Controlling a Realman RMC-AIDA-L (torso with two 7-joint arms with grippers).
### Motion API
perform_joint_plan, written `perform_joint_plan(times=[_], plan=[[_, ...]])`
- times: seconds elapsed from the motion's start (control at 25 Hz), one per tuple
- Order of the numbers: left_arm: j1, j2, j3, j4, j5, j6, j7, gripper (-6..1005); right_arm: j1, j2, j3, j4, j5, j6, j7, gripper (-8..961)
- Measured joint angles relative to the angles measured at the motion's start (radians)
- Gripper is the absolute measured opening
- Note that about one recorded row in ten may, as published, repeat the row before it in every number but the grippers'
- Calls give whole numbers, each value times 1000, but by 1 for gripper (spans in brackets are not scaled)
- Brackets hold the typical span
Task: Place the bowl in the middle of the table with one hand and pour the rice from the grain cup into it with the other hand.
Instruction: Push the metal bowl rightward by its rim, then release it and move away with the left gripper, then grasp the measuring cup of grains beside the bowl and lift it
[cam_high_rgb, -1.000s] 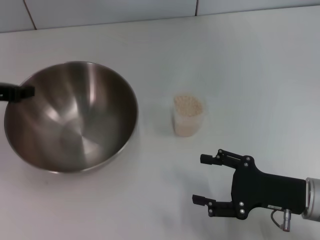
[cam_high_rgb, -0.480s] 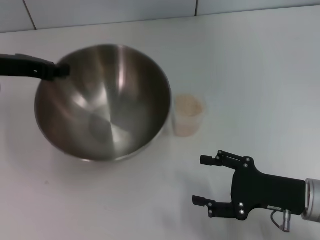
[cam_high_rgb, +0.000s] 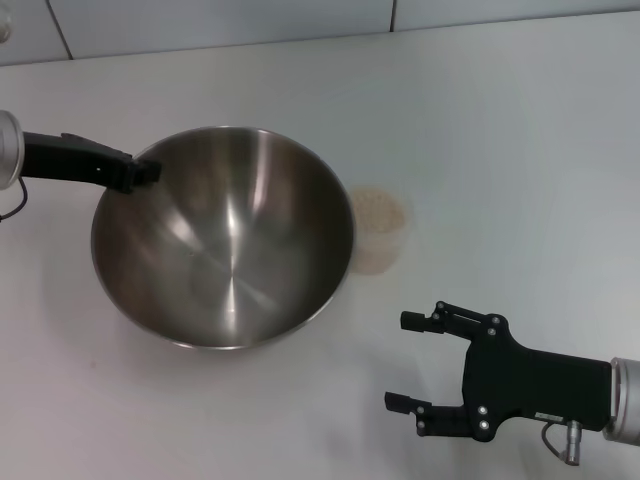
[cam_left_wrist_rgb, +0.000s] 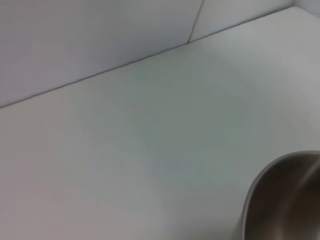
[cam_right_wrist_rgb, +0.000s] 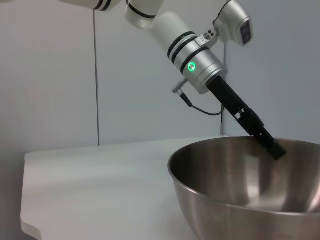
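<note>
Next, my right gripper should go to the clear grain cup's handle (cam_high_rgb: 409, 208), on the side away from the steel bowl, and close there.
The steel bowl (cam_high_rgb: 225, 250) is left of the table's (cam_high_rgb: 500, 130) middle, and its right rim hides part of the grain cup. My left gripper (cam_high_rgb: 140, 172) is shut on the bowl's far-left rim; I cannot tell whether the bowl rests on the table. The clear grain cup (cam_high_rgb: 382, 235) stands upright, full of rice (cam_high_rgb: 378, 210), just right of the bowl. My right gripper (cam_high_rgb: 398, 358) is open and empty, low over the table in front of the cup. The right wrist view shows the bowl (cam_right_wrist_rgb: 245, 190) with the left gripper (cam_right_wrist_rgb: 272, 147) on its rim. The left wrist view shows an edge of the bowl (cam_left_wrist_rgb: 285, 200).
A grey wall (cam_high_rgb: 250, 20) runs along the table's far edge. Bare white tabletop lies to the right of the cup (cam_high_rgb: 520, 200) and in front of the bowl (cam_high_rgb: 200, 420).
My left gripper has carried the bowl to the right, up against the grain cup, whose left side it now covers. The right arm and the cup have not moved.
</note>
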Motion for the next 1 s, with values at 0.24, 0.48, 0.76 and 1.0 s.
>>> perform_joint_plan(times=[0.24, 0.48, 0.76, 1.0], plan=[[9, -2, 8, 15, -47, 3, 50, 105, 5, 0, 4, 10, 0, 0, 0, 813], [183, -4, 18, 286, -232, 109, 288, 202, 5, 0, 50, 41, 15, 1, 1, 812], [442, 14, -41, 399, -543, 371, 651, 465, 9, 7, 349, 179, 55, 50, -14, 812], [488, 40, -158, 196, -598, 482, 834, 737, 83, 9, 503, 300, 80, 154, -99, 812]])
